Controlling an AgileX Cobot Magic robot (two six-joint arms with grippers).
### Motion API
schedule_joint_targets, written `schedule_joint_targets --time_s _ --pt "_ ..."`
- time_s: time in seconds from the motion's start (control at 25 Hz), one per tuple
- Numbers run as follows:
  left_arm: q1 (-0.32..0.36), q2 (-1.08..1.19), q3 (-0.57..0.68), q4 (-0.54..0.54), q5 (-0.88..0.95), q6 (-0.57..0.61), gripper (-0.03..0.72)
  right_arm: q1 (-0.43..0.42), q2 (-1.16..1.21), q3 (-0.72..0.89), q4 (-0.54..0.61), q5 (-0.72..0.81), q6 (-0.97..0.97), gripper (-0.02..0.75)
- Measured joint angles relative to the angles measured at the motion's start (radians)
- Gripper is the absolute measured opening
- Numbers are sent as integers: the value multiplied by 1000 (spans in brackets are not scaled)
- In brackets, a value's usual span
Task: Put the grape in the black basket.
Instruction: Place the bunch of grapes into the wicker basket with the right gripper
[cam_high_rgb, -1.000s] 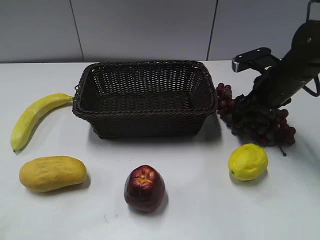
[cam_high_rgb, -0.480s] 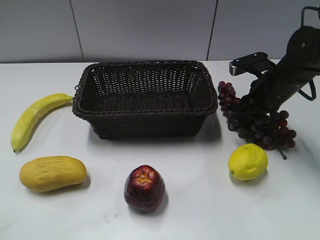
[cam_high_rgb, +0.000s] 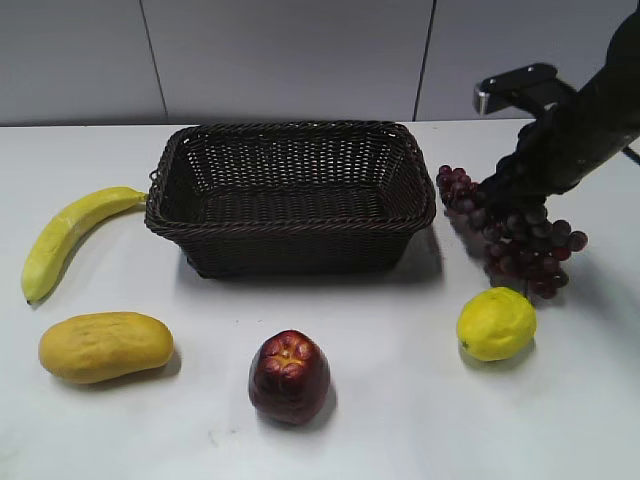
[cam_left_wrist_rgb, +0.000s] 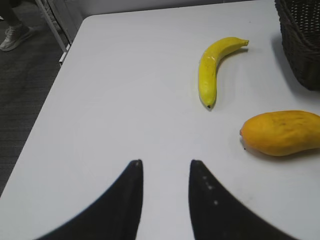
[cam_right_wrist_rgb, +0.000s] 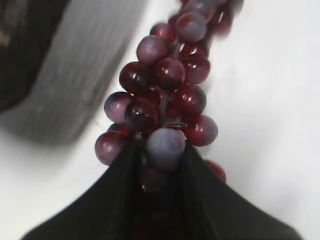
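My right gripper is going to let go of the grape on the black basket's bottom, just off the middle (cam_high_rgb: 322, 189) toward the lemon's side.
The grape (cam_high_rgb: 520, 235), a long bunch of dark purple-red grapes, hangs lifted off the table right of the black basket (cam_high_rgb: 290, 195). My right gripper (cam_high_rgb: 515, 185) is shut on the bunch near its middle. In the right wrist view the jaws (cam_right_wrist_rgb: 161, 150) clamp the grape (cam_right_wrist_rgb: 167, 95), which dangles above the white table. The basket's dark edge shows at that view's upper left (cam_right_wrist_rgb: 20, 45). My left gripper (cam_left_wrist_rgb: 165, 165) is open and empty over bare table. It is out of sight in the exterior view. The basket's corner (cam_left_wrist_rgb: 302, 40) shows at the upper right of the left wrist view.
A banana (cam_high_rgb: 65, 235) and a mango (cam_high_rgb: 105, 345) lie left of the basket. They also show in the left wrist view as banana (cam_left_wrist_rgb: 212, 67) and mango (cam_left_wrist_rgb: 282, 132). A dark red apple (cam_high_rgb: 290, 375) and a lemon (cam_high_rgb: 495, 322) sit in front. A wall stands behind the table.
My right gripper has risen with the grape bunch, lifting it off the table beside the basket. The other fruits and the basket have not moved.
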Motion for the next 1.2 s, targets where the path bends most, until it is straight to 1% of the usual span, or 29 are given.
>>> schedule_joint_targets --time_s 0.24,0.4,0.52,0.64,0.84,1.04,1.2 --pt "0 0 0 0 0 0 233 0 -160 -58 2 28 0 168" --pt "0 0 0 0 0 0 233 0 -229 -159 36 70 0 163" --pt "0 0 0 0 0 0 233 6 -248 -252 84 108 0 160" --pt "0 0 0 0 0 0 233 42 -250 -335 108 132 0 158" --pt "0 0 0 0 0 0 233 154 -245 -436 124 139 0 155" --pt "0 0 0 0 0 0 233 238 -188 -460 149 138 0 153" --pt "0 0 0 0 0 0 234 260 -92 -460 176 138 0 152"
